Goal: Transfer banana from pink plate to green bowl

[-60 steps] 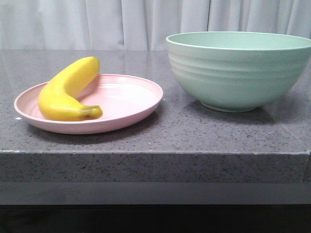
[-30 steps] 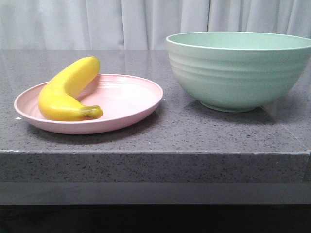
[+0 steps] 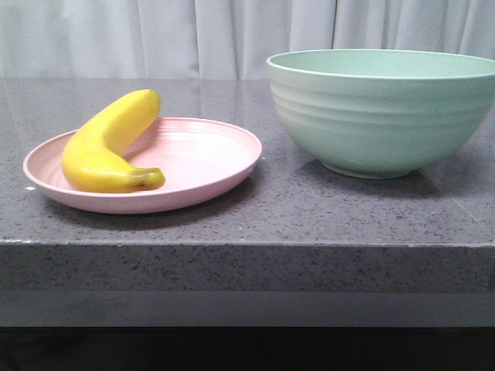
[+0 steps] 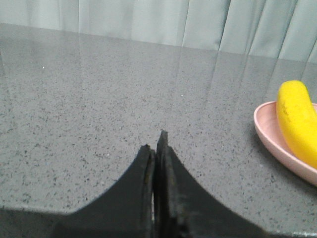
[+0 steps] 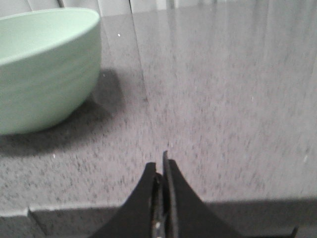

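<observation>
My left gripper should next move to the yellow banana on the pink plate and close around the banana's middle (image 3: 110, 133) (image 4: 300, 123), between its two ends.
The yellow banana (image 3: 108, 143) lies on the left part of the pink plate (image 3: 201, 158) at the left of the front view. The mint-green bowl (image 3: 383, 112) stands to the right of the plate and looks empty. No gripper shows in the front view. In the left wrist view my left gripper (image 4: 156, 144) is shut and empty above the grey counter, with the plate's rim (image 4: 267, 136) and the banana (image 4: 297, 121) off to one side. In the right wrist view my right gripper (image 5: 159, 163) is shut and empty near the counter's front edge, with the bowl (image 5: 44, 64) apart from it.
The grey speckled stone counter (image 3: 309, 216) has a straight front edge with a drop below it. A pale curtain (image 3: 193, 35) hangs behind the counter.
The front view has shifted very slightly; the banana, plate and bowl have not moved on the counter.
</observation>
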You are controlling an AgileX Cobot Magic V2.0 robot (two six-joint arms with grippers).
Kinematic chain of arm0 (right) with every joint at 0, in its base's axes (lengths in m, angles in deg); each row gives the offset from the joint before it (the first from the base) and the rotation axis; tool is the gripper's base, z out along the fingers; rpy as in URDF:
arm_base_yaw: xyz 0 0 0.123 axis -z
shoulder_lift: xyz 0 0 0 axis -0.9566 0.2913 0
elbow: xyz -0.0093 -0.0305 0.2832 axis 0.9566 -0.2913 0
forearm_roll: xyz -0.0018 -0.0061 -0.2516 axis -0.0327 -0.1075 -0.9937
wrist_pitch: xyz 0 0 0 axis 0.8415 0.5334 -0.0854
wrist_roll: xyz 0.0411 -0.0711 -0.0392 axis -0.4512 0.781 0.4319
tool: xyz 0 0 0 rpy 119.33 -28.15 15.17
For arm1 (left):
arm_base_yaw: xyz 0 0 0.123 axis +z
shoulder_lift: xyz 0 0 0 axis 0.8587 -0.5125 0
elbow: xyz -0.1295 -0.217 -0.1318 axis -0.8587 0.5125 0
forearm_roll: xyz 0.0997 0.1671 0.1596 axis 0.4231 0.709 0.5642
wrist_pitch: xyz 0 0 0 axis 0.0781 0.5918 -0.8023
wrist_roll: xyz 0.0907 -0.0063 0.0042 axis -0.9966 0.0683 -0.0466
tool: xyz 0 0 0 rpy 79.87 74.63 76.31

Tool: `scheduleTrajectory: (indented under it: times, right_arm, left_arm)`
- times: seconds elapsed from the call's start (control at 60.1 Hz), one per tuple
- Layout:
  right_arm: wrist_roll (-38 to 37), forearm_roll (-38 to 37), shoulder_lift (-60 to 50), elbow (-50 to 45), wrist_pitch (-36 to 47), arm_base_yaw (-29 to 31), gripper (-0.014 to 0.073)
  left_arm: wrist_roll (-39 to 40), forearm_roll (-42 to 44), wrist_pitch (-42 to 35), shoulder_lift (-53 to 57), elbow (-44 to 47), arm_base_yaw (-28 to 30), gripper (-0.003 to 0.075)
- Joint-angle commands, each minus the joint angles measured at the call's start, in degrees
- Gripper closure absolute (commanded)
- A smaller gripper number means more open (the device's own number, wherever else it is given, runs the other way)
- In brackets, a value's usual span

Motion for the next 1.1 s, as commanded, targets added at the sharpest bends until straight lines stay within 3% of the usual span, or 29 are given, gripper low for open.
scheduleTrajectory:
  times: [0.0,0.15,0.349,0.632,0.682,0.765,0.865,0.931,1.014,1.081]
  right_arm:
    - [2.2,-1.5,4.5,7.8,2.1,0.3,0.0662]
    - [2.2,-1.6,13.9,17.4,0.9,0.3,0.0662]
    - [2.2,-1.6,25.2,27.3,0.8,0.3,0.0662]
    - [2.2,-1.6,27.8,28.9,1.1,0.3,0.066]
    - [2.2,-1.6,27.8,28.9,1.2,0.3,0.0638]
    - [2.2,-1.6,27.8,28.9,1.2,0.3,0.0539]
    - [2.2,-1.6,27.8,28.9,1.2,0.3,0.0322]
    - [2.2,-1.6,27.8,28.9,1.4,0.3,0.0164]
    - [2.2,-1.6,27.8,28.9,2.1,0.3,0.0043]
    - [2.2,-1.6,27.8,28.9,2.5,0.3,0.001]
  left_arm:
    - [0.1,-0.7,-3.4,0.5,-4.8,0.0,0.0741]
    - [0.1,-0.7,2.8,-4.3,-13.1,0.0,0.0741]
    - [0.1,-0.7,1.9,-14.4,-22.0,0.0,0.0741]
    - [0.1,-0.7,0.5,-21.8,-25.4,0.0,0.073]
    - [0.1,-0.7,0.5,-21.8,-25.4,0.0,0.0684]
    - [0.1,-0.7,0.5,-21.8,-25.4,0.0,0.0524]
    - [0.1,-0.7,0.5,-21.8,-25.4,0.0,0.0225]
    - [0.1,-0.7,0.5,-21.8,-25.4,0.0,0.0087]
    - [0.1,-0.7,0.5,-21.8,-25.4,0.0,0.004]
    - [0.1,-0.7,0.4,-21.8,-25.4,0.0,0.0042]
